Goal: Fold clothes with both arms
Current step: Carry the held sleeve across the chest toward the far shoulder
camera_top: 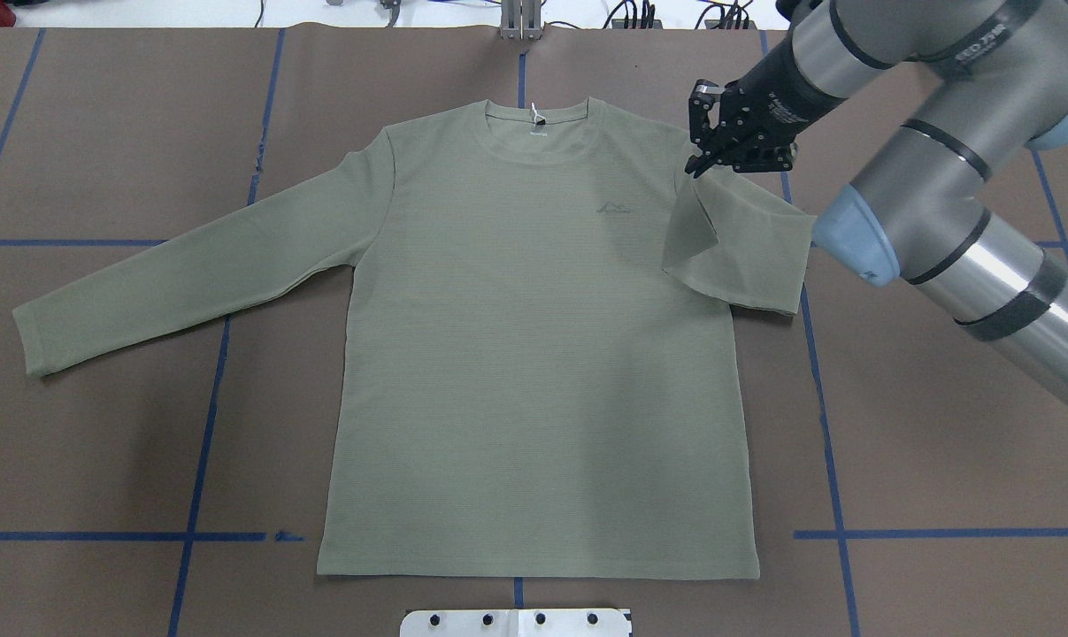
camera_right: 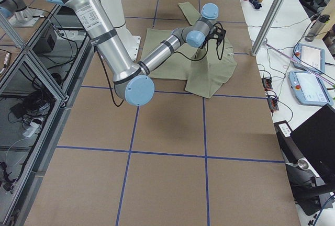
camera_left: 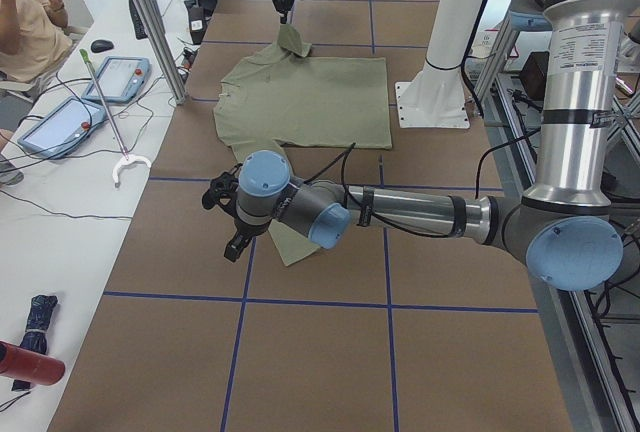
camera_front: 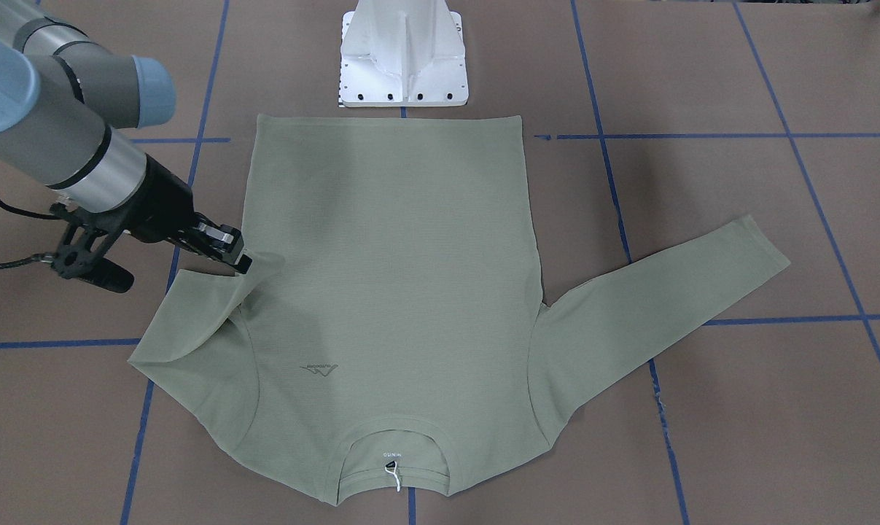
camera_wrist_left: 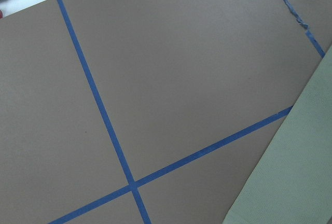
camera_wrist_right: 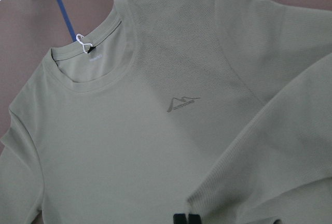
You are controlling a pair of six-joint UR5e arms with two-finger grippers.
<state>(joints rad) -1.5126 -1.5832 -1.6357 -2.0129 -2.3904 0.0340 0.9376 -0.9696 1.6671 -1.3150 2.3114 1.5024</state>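
Note:
The robot's right gripper needs to release the cuff on the body of the shirt just inside the stretched-out sleeve's armpit (camera_front: 526, 296) (camera_wrist_right: 54, 213).
The sage-green shirt (camera_top: 534, 354) lies flat, face up, on the brown table, with its collar and white label (camera_top: 536, 124) on the far side. My right gripper (camera_top: 700, 164) is shut on the cuff of the sleeve on its side (camera_top: 746, 252). It holds the cuff lifted and folded in toward the chest; this also shows in the front-facing view (camera_front: 241, 261) and the right wrist view (camera_wrist_right: 184, 219). The other sleeve (camera_top: 188, 274) lies stretched out flat. My left gripper (camera_left: 237, 248) shows only in the exterior left view, beside that sleeve's cuff; I cannot tell whether it is open or shut.
The white base pedestal (camera_front: 403, 58) stands at the shirt's hem edge. Blue tape lines (camera_top: 202, 442) grid the table. A side bench with tablets (camera_left: 60, 122), cables and a seated person runs along the far edge. Metal posts (camera_left: 150, 22) stand beside it.

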